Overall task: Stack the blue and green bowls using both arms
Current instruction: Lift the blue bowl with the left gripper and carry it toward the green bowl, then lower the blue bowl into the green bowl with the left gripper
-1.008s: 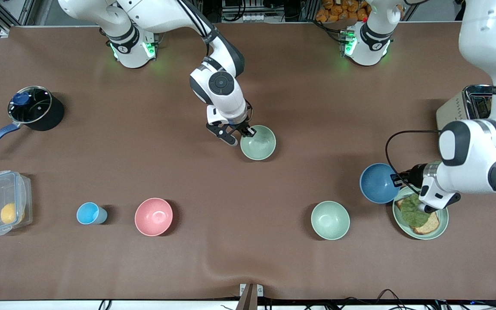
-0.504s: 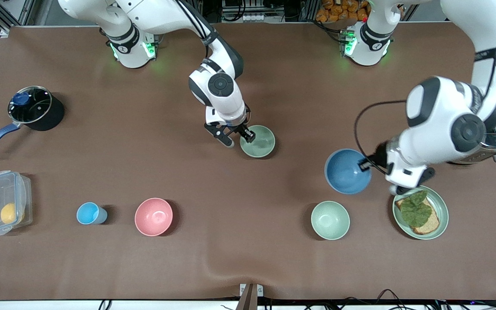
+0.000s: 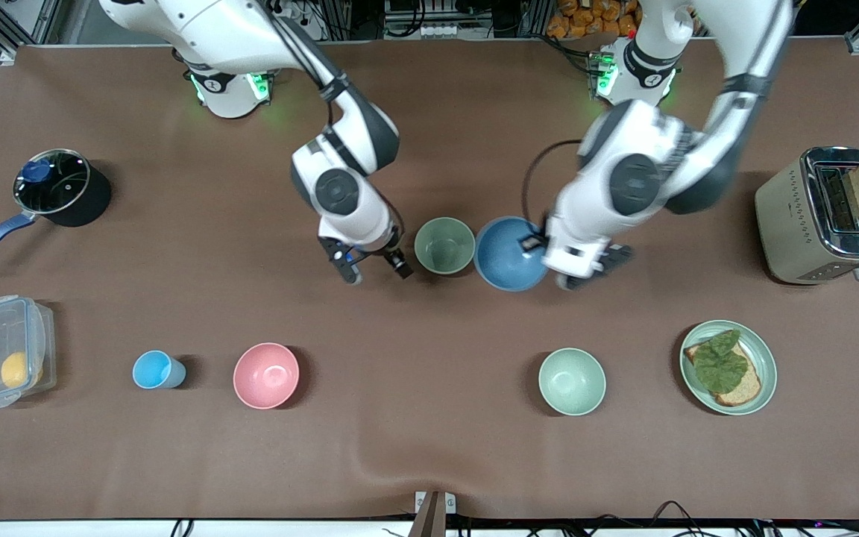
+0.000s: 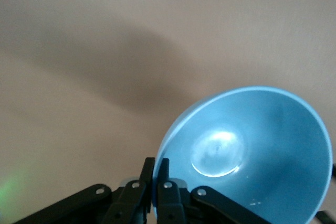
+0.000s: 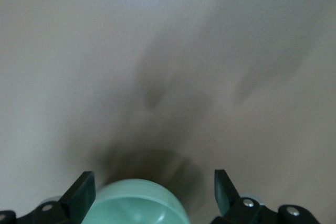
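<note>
My left gripper will release the blue bowl inside the pale sage green bowl point(image 3: 455, 245) between my two grippers.
The pale sage green bowl point(image 3: 444, 245) stands upright on the table's middle. My right gripper point(image 3: 373, 268) is open and empty just beside it, toward the right arm's end. In the right wrist view the green bowl point(image 5: 136, 205) shows low between the spread fingers point(image 5: 81, 192) of my right gripper point(image 5: 153, 190). My left gripper point(image 3: 537, 245) is shut on the rim of the blue bowl point(image 3: 508, 255) and holds it right beside the green bowl, toward the left arm's end. In the left wrist view my left gripper point(image 4: 156, 179) pinches the rim of the tilted blue bowl point(image 4: 257, 150).
A mintier green bowl point(image 3: 572, 381), a pink bowl point(image 3: 266, 375) and a light-blue cup point(image 3: 153, 370) stand nearer the front camera. A green plate point(image 3: 767, 356) with toast and a toaster point(image 3: 825, 214) are at the left arm's end. A pot point(image 3: 60, 186) and a plastic box point(image 3: 4, 350) are at the right arm's end.
My left arm carried the blue bowl from beside the toast plate to the table's middle, next to the green bowl. My right gripper let go of the green bowl's rim and drew back.
</note>
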`<action>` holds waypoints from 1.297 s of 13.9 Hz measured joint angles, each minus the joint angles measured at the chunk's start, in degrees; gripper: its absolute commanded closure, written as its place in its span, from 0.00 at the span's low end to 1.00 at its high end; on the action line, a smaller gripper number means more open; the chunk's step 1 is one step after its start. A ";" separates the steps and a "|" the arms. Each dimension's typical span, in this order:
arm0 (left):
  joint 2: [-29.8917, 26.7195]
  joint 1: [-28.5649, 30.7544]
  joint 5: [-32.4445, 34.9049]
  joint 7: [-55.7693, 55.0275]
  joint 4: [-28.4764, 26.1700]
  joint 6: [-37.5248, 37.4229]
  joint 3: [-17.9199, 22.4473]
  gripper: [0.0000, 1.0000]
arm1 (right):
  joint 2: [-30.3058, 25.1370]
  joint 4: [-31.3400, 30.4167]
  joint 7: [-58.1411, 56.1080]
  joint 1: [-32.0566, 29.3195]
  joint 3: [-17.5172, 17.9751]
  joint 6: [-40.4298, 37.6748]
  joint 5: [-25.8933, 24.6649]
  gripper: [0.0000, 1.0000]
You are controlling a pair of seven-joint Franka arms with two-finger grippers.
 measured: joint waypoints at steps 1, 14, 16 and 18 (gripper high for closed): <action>0.65 -1.75 1.52 -1.99 -0.11 0.42 -0.03 1.00 | 0.01 0.15 -0.07 -1.31 0.00 -0.11 3.40 0.00; 12.12 -11.30 2.66 -10.69 -0.26 12.71 -0.03 1.00 | 6.85 0.11 -9.66 -6.06 0.65 6.29 30.61 0.00; 12.69 -11.49 2.67 -10.85 0.05 13.53 0.02 1.00 | 7.34 0.11 -10.38 -5.75 0.71 7.15 31.78 0.00; 13.18 -11.46 2.67 -10.85 0.29 14.72 0.21 1.00 | 7.83 0.10 -10.59 -4.59 0.86 9.59 33.04 0.00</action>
